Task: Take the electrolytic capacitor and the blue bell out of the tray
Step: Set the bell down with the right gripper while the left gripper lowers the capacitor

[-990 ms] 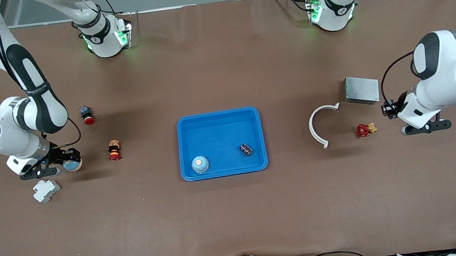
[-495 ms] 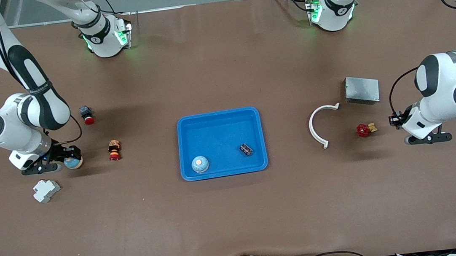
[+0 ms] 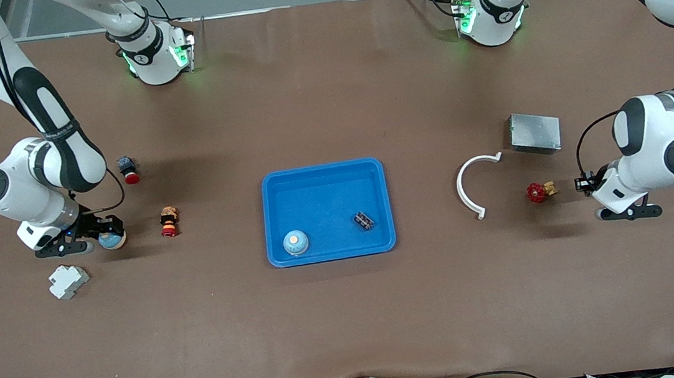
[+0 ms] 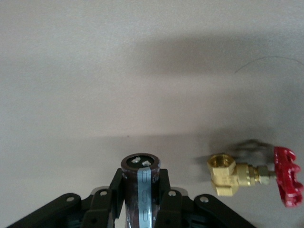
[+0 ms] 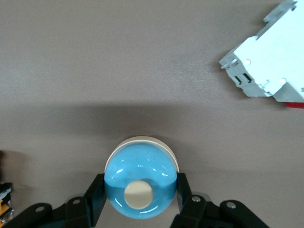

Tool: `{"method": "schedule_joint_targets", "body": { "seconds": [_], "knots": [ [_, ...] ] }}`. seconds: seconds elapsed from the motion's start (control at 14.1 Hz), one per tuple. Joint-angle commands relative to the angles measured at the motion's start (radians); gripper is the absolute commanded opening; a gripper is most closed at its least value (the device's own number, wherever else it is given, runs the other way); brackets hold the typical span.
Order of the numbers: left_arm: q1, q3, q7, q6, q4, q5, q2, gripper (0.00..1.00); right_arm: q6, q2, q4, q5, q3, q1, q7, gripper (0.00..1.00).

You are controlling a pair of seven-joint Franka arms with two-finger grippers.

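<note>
My left gripper is going to let go of the dark capacitor, now low over the table beside the red valve, on the table, just off the brass end (image 3: 572,195) (image 4: 141,168) of the valve.
My right gripper (image 3: 105,233) is shut on a blue bell (image 3: 111,240) with a cream button, low over the table at the right arm's end. In the right wrist view the bell (image 5: 140,183) sits between the fingers (image 5: 95,190). My left gripper (image 3: 582,183) is shut on a dark capacitor with a pale blue stripe (image 4: 141,187), low over the table beside the red valve. The blue tray (image 3: 323,175) at the table's middle holds another blue bell (image 3: 295,242) and a small dark capacitor (image 3: 365,220).
A red-handled brass valve (image 3: 539,191), also in the left wrist view (image 4: 256,173), a white curved piece (image 3: 469,191) and a grey metal box (image 3: 534,132) lie at the left arm's end. A white breaker (image 3: 68,281) and two red push-buttons (image 3: 169,222) (image 3: 128,170) lie near the right gripper.
The left gripper with the capacitor has moved down the view, closer to the red valve. The right gripper with the bell has shifted slightly toward the tray.
</note>
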State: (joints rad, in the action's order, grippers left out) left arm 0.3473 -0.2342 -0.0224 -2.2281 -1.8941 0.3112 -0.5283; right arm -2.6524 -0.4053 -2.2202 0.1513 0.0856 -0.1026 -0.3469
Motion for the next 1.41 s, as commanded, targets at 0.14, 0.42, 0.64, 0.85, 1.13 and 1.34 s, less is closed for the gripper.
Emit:
{"method": "schedule_joint_targets", "body": {
  "seconds": [0.14, 0.42, 0.64, 0.85, 1.13, 1.34],
  "knots": [
    [0.002, -0.005, 0.004, -0.021, 0.039, 0.023, -0.065, 0.00, -0.043, -0.016, -0.015, 0.039, -0.012, 0.008, -0.017, 0.00],
    [0.006, -0.002, 0.004, -0.022, 0.053, 0.023, -0.097, 0.00, -0.044, -0.035, -0.003, 0.045, -0.014, 0.018, -0.015, 0.86],
    [0.006, -0.002, 0.004, -0.022, 0.055, 0.023, -0.101, 0.00, -0.027, -0.024, 0.005, 0.044, -0.014, 0.031, -0.026, 1.00],
    [0.007, -0.002, 0.004, -0.022, 0.063, 0.023, -0.113, 0.08, 0.157, 0.040, 0.078, 0.037, -0.012, 0.064, -0.017, 1.00],
    [0.007, -0.002, 0.004, -0.022, 0.066, 0.022, -0.116, 0.91, 0.426, 0.083, 0.247, 0.036, -0.017, 0.122, 0.148, 1.00],
    [0.007, -0.002, 0.002, -0.022, 0.064, 0.022, -0.113, 1.00, 0.439, 0.082, 0.316, 0.037, -0.017, 0.230, 0.343, 1.00]
  ]
}}
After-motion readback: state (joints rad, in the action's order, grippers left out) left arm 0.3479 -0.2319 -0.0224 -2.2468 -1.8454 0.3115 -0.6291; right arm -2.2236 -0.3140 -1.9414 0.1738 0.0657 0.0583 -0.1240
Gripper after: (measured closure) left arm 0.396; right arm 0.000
